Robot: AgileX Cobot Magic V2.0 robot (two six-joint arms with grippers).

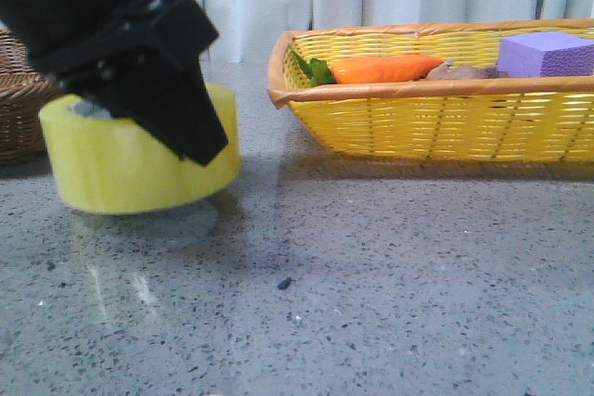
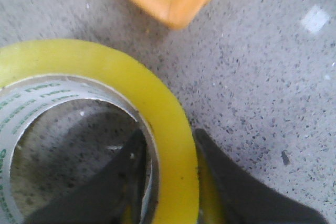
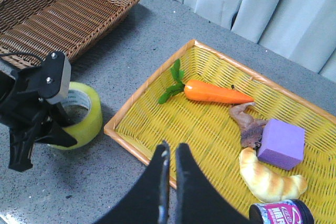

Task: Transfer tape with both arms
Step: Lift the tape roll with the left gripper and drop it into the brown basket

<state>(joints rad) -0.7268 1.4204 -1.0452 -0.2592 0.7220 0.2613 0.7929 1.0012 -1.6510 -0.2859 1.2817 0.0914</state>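
Observation:
The robot's left gripper needs to release the tape inside the brown wicker basket (image 1: 17,70).
The tape (image 1: 121,169) is a wide yellow-green roll at the left, at or just above the grey table. My left gripper (image 1: 176,127) comes down on it from above. In the left wrist view the left gripper (image 2: 170,135) is shut on the tape's (image 2: 173,129) wall, with one finger inside the white lettered core and one outside. The right wrist view shows the tape (image 3: 89,111) and the left gripper (image 3: 44,129) beside the yellow basket's corner. My right gripper (image 3: 171,148) is shut and empty, above that basket's near rim, well apart from the tape.
A yellow wicker basket (image 1: 418,127) at the right holds an orange carrot toy (image 3: 215,92), a purple block (image 3: 281,142), a croissant (image 3: 270,179) and a brown toy. A brown wicker basket (image 3: 63,14) stands at the far left. A dark jar (image 3: 281,214) is near the right gripper.

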